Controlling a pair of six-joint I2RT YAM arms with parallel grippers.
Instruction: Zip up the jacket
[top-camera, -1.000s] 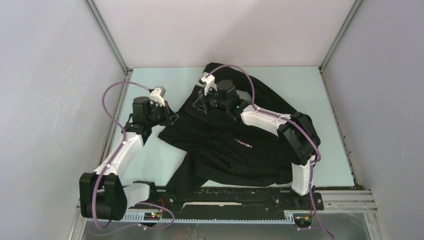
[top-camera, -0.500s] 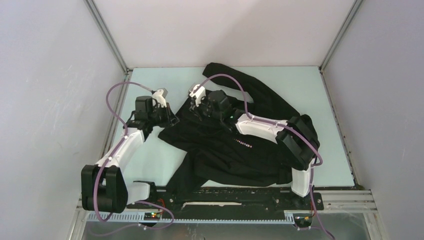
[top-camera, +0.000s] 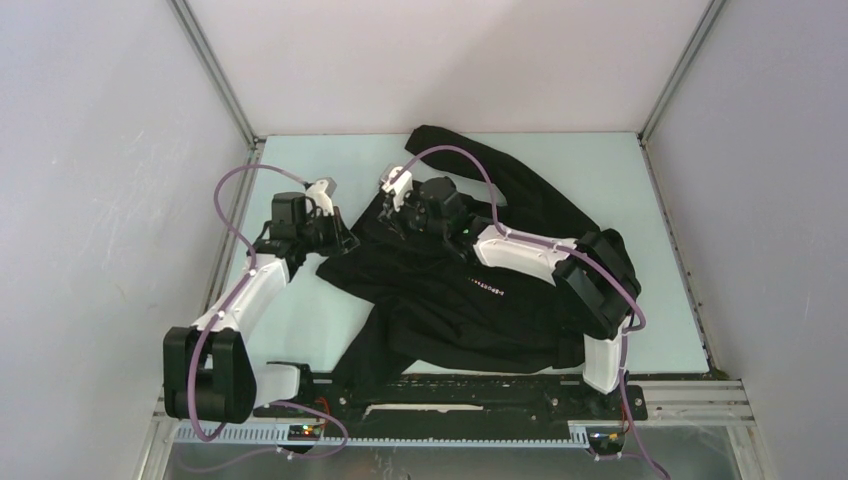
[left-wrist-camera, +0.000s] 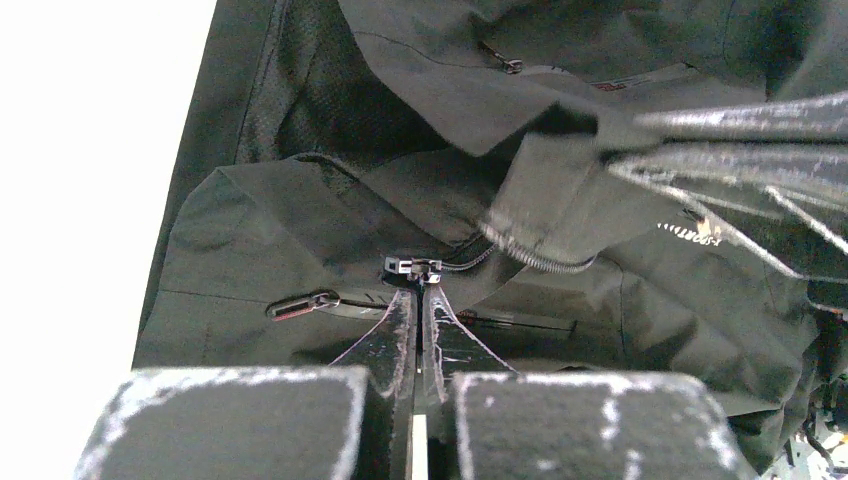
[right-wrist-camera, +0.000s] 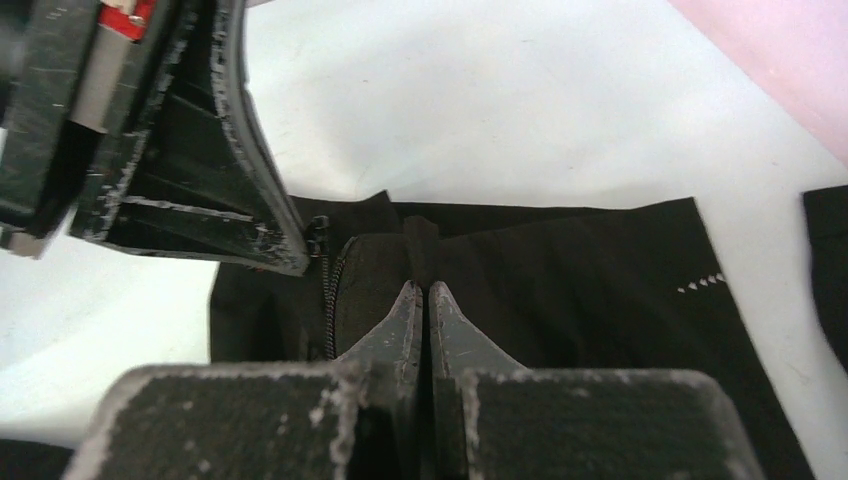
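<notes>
I should open my right gripper, which pinches the jacket's fold too far from the zipper slider, and take the fabric (left-wrist-camera: 468, 248) close beside the zipper slider.
The black jacket (top-camera: 470, 290) lies crumpled across the middle of the table, with pale lettering (top-camera: 485, 285) on its chest. My left gripper (top-camera: 343, 240) sits at the jacket's left edge. In the left wrist view its fingers are shut (left-wrist-camera: 418, 292) with the small metal zipper slider (left-wrist-camera: 413, 266) right at their tips. My right gripper (top-camera: 393, 215) hovers close beside it, farther back. It is shut (right-wrist-camera: 420, 290) on a narrow fold of the jacket's fabric (right-wrist-camera: 421, 245), next to a line of zipper teeth (right-wrist-camera: 327, 300).
A second, pocket zipper pull (left-wrist-camera: 300, 304) lies left of my left fingers. Grey walls close in the pale table (top-camera: 300, 320) on three sides. A sleeve (top-camera: 500, 170) reaches toward the back. The black base rail (top-camera: 480, 385) runs along the near edge.
My right gripper has moved only a little, closing on the fold of fabric. The left arm shifted only slightly.
</notes>
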